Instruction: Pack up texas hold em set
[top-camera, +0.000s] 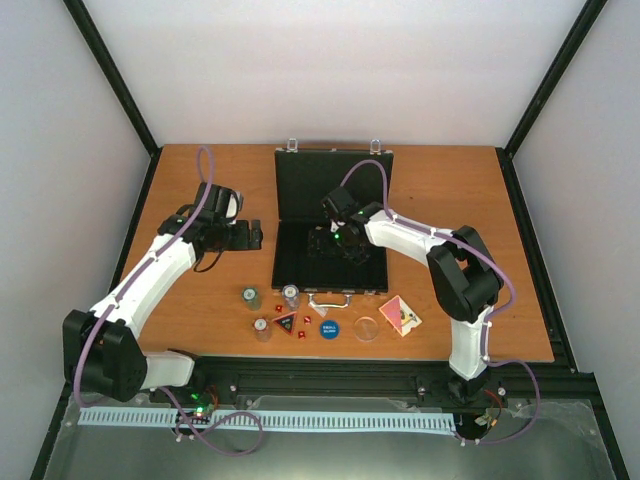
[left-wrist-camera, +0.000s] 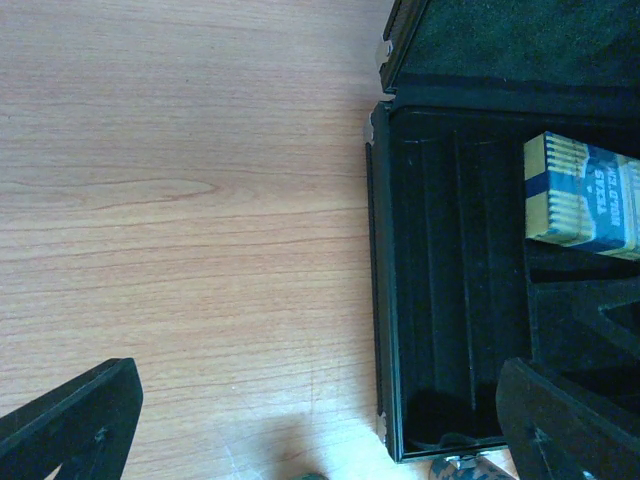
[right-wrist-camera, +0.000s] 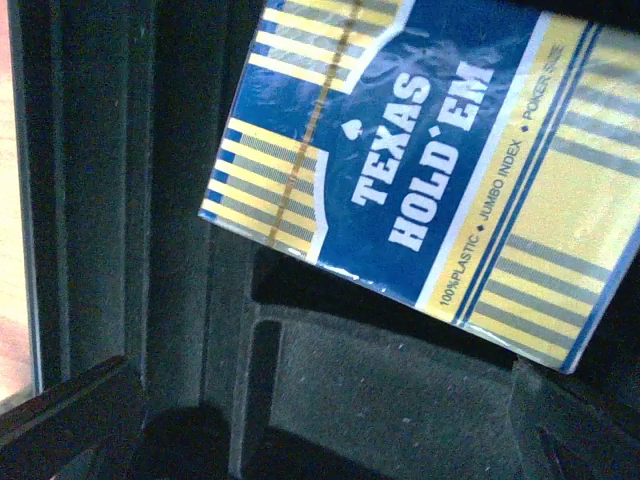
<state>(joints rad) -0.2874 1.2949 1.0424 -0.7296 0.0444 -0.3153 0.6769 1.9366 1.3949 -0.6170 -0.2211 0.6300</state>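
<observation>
I need to next move my right gripper to the pink deck that is beside the clear round disc, and close it on the deck's sides (top-camera: 400, 314).
The black briefcase (top-camera: 297, 262) lies open mid-table, lid (top-camera: 335, 180) up. My right gripper (top-camera: 332, 243) hangs open inside it, over the felt tray (right-wrist-camera: 400, 390). Just beyond its fingertips (right-wrist-camera: 60, 420) a blue-and-yellow card deck (right-wrist-camera: 420, 170) lies askew in the tray, also seen as the deck (left-wrist-camera: 585, 195) from the left wrist. My left gripper (top-camera: 247, 235) is open over bare wood beside the case's left wall (left-wrist-camera: 378, 300). Chip stacks (top-camera: 251, 297) (top-camera: 291, 295) (top-camera: 262, 328), red dice (top-camera: 300, 333), the blue button (top-camera: 328, 328) and a pink deck (top-camera: 400, 315) sit in front.
A clear round disc (top-camera: 367, 328) lies between the button and the pink deck. A red-and-black triangular piece (top-camera: 285, 321) sits among the dice. The case's silver handle (top-camera: 330, 298) points at these items. The wooden table (top-camera: 200, 190) ends at black frame rails.
</observation>
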